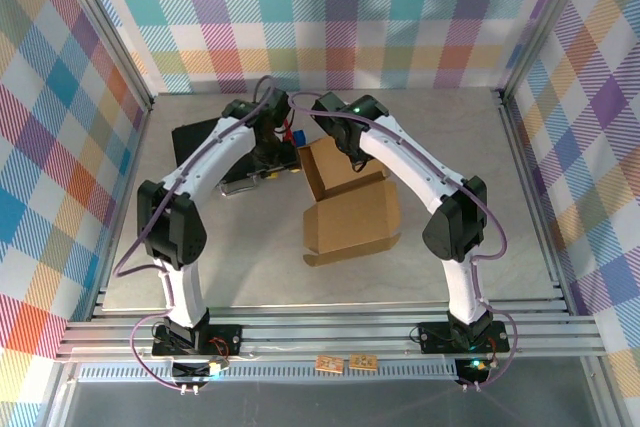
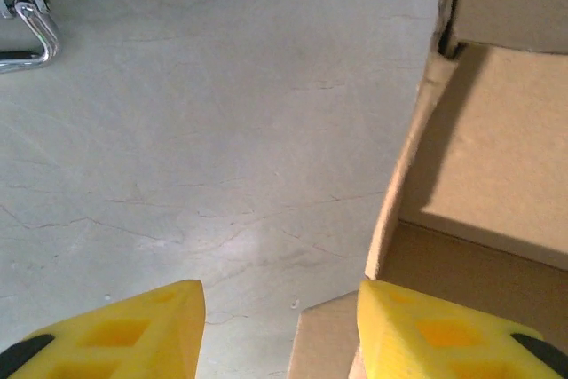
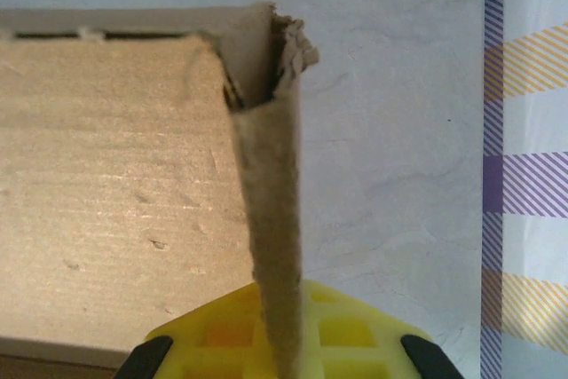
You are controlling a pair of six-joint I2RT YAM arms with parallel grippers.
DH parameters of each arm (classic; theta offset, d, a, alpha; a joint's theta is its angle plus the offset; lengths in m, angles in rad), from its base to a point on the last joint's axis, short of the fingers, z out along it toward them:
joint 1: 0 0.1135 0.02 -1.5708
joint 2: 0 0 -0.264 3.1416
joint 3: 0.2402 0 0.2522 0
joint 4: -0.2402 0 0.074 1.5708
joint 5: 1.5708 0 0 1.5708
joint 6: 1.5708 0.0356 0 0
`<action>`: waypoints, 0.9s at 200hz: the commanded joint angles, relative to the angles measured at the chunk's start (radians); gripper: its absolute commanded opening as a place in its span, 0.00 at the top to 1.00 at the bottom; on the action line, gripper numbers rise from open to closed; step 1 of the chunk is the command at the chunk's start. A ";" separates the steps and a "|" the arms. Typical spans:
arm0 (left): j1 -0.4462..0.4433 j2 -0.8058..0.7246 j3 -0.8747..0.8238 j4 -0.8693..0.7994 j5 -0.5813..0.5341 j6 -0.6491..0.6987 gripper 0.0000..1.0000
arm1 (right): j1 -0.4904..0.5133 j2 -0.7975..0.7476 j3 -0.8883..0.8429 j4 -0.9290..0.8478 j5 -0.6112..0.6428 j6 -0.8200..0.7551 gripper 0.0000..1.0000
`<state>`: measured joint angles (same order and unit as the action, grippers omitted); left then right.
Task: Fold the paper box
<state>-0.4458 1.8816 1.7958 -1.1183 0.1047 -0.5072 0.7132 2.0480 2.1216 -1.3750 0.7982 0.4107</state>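
Note:
The tray's side is outside the open fingers of my left gripper, so next I move my left gripper over and grab that side near its back corner (image 2: 421, 110).
The paper box (image 1: 350, 217), plain brown cardboard, lies mid-table with its walled tray toward the back and a flat panel in front. My right gripper (image 1: 350, 157) is over the tray's rear. In the right wrist view it (image 3: 282, 348) is shut on an upright box wall (image 3: 271, 219) that runs away to a frayed corner. My left gripper (image 1: 282, 154) hangs just left of the tray, low over the table. Its yellow fingers (image 2: 169, 330) stand open. The box's side wall (image 2: 399, 193) rises beside the right finger, and a low flap (image 2: 324, 343) lies partly between the jaws, ungripped.
A black case (image 1: 195, 142) lies at the back left behind the left arm; its metal latch and handle (image 2: 31, 33) show in the left wrist view. Grey tabletop (image 2: 222, 130) stretches between case and box. Checkered enclosure walls (image 1: 560, 147) ring the table.

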 commanded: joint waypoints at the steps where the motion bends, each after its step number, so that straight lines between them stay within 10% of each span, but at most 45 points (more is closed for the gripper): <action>1: 0.009 -0.064 -0.064 0.073 0.076 0.018 0.52 | -0.007 -0.004 -0.001 -0.019 -0.020 -0.001 1.00; 56: -0.006 -0.034 -0.172 0.214 0.181 -0.023 0.44 | -0.016 -0.006 -0.001 -0.025 -0.051 0.005 1.00; 180: -0.025 0.117 -0.169 0.339 0.048 -0.056 0.57 | -0.027 -0.017 -0.031 0.003 -0.126 -0.002 1.00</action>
<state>-0.4656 1.9762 1.6344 -0.8368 0.1818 -0.5396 0.6937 2.0480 2.1056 -1.3678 0.6922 0.4095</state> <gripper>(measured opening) 0.460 0.059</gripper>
